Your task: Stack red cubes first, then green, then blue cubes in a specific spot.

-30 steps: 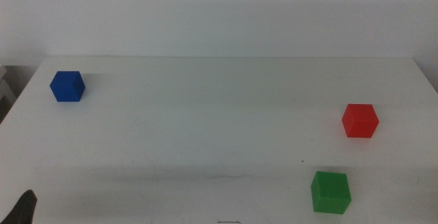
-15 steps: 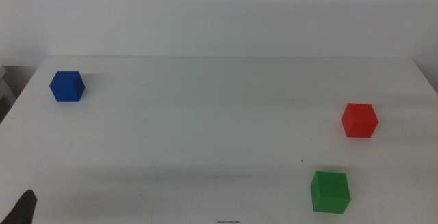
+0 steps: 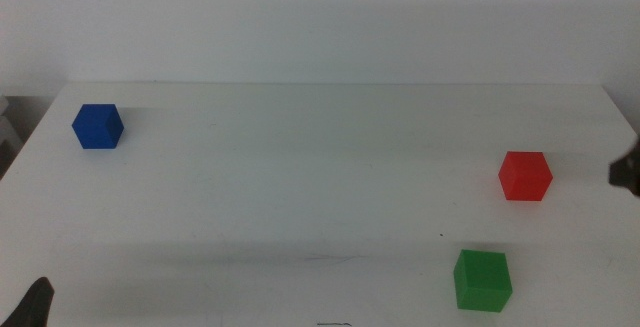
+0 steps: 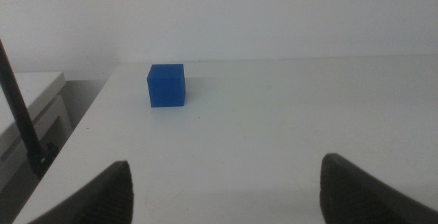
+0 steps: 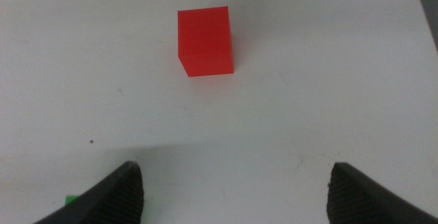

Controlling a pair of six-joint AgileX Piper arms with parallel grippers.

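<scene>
Next, my right gripper needs to go to the red cube's upper part (image 3: 525, 170) (image 5: 204, 33) and close there across two opposite sides, because red comes first.
The red cube (image 3: 526, 176) sits on the white table at the right side, also seen ahead of the jaws in the right wrist view (image 5: 204, 42). My right gripper (image 5: 233, 186) is open, some way short of it; its tip (image 3: 627, 171) shows at the right edge of the middle view. The green cube (image 3: 483, 280) lies nearer the front, right of centre; a sliver of it (image 5: 70, 198) appears in the right wrist view. The blue cube (image 3: 98, 126) rests at the far left (image 4: 167, 85). My left gripper (image 4: 226, 186) waits open at the front left corner (image 3: 36, 302), well short of the blue cube.
The white table (image 3: 320, 187) ends at a back edge against a white wall. A pale shelf or cabinet (image 4: 34, 107) and a thin dark rod (image 4: 20, 114) stand beyond the table's left side.
The right gripper's tip has come into the middle view at the right edge, near the red cube. The cubes and the left gripper have stayed put.
</scene>
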